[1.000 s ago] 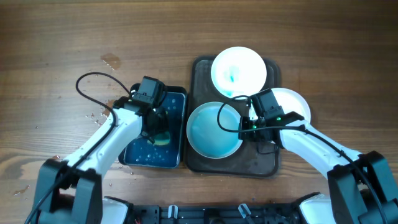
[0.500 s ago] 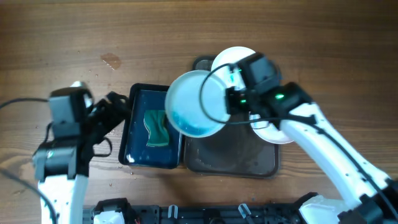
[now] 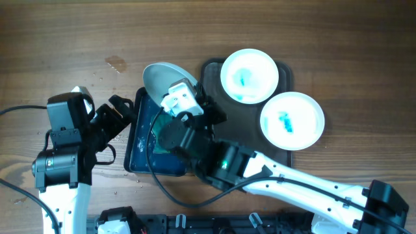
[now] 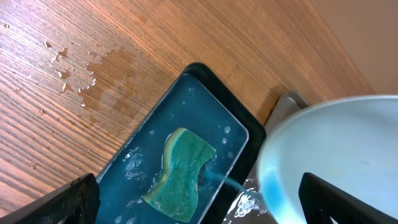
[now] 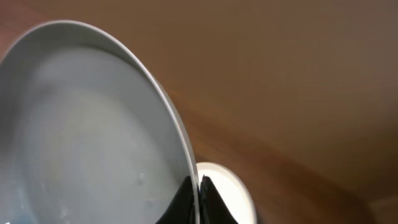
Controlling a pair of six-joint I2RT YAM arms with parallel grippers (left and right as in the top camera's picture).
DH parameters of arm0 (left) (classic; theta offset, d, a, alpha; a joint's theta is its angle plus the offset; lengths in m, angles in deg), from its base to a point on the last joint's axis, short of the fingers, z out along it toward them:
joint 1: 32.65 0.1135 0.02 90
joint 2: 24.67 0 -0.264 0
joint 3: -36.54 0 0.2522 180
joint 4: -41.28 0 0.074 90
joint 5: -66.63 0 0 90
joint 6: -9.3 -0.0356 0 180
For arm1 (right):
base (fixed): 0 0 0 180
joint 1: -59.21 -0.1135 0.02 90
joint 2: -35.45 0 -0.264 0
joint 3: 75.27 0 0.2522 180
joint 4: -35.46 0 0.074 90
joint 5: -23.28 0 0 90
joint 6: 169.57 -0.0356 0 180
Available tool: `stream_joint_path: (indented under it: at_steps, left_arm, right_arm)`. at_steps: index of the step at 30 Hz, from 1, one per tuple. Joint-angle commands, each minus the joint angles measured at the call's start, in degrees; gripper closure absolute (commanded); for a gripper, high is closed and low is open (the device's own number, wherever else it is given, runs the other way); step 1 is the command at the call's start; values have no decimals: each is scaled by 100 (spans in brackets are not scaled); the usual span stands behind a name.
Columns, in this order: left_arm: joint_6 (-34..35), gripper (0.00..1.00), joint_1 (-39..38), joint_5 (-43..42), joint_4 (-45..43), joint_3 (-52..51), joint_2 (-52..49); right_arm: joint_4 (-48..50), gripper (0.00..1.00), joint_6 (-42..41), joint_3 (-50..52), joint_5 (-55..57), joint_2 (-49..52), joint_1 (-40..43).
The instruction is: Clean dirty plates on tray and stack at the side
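Observation:
The robot's right gripper should release the white plate on the wood [image 3: 329, 114] just to the right of the brown tray's nearer smeared plate.
My right gripper [image 5: 198, 200] is shut on the rim of a white plate [image 5: 81, 137]. The plate [image 3: 164, 77] is held steeply tilted above the far end of the small blue tray [image 3: 138, 156]. A thin stream of blue water [image 4: 227, 182] runs from the plate [image 4: 348, 155] into that blue tray [image 4: 186, 106]. Two other plates with teal smears, one at the back [image 3: 249, 75] and one at the right [image 3: 292, 121], lie on the brown tray [image 3: 209, 73]. My left gripper [image 3: 122, 117] is open and empty, left of the blue tray.
A green sponge [image 4: 180, 171] lies in blue water in the blue tray. Water drops and a wet patch [image 4: 81, 74] mark the wood left of it. My right arm [image 3: 279, 185] stretches across the near half of the brown tray.
My left gripper let go of the sponge, opened wide and drew back to the left. My right arm carried the plate from the brown tray to the blue one and tipped it.

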Motion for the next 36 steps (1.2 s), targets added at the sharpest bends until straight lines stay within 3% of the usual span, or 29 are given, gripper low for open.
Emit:
stream_joint_path:
  at_steps: [1,17,21,23,24,26,28,30,34,36]
  left_arm:
    - [-31,0,37,-90,7,87,-28]
    - [-31,0,37,-90,7,87,-28]
    - [-31,0,37,-90,7,87,-28]
    - [-31,0,37,-90,7,87,-31]
    - [-31,0,37,-90,7,87,-33]
    - [-31,0,37,-90,7,87,-33]
    - [-31,0,37,-90,7,87,-33]
    - [-31,0,37,-90,7,87,-31]
    - [-31,0,37,-90,7,87,-33]
    - [-31,0,37,-90,7,87,-33]
  right_arm:
    - [466,96,1062,-114,1001,0,-280]
    - [743,96,1635,-114,1143,0,-612]
    - [627,96,678,-24,1032,4,-538]
    - [-13,96,-566,50,560,4,-332]
    - [-789,96,-1690,50,-389,7,-44]
    - [-1628,96,-3152,50,-2677,7,732]
    - [-1578,96,-3235,9,-6192,-109,1742]
    - [-1471,96,-3300,-37,-8301,-533,2813]
    - [-1956,96,-3897,-37,-8911,-1762,5261]
    - [-2817,96,-3829,-37,-8745,-2052,7031]
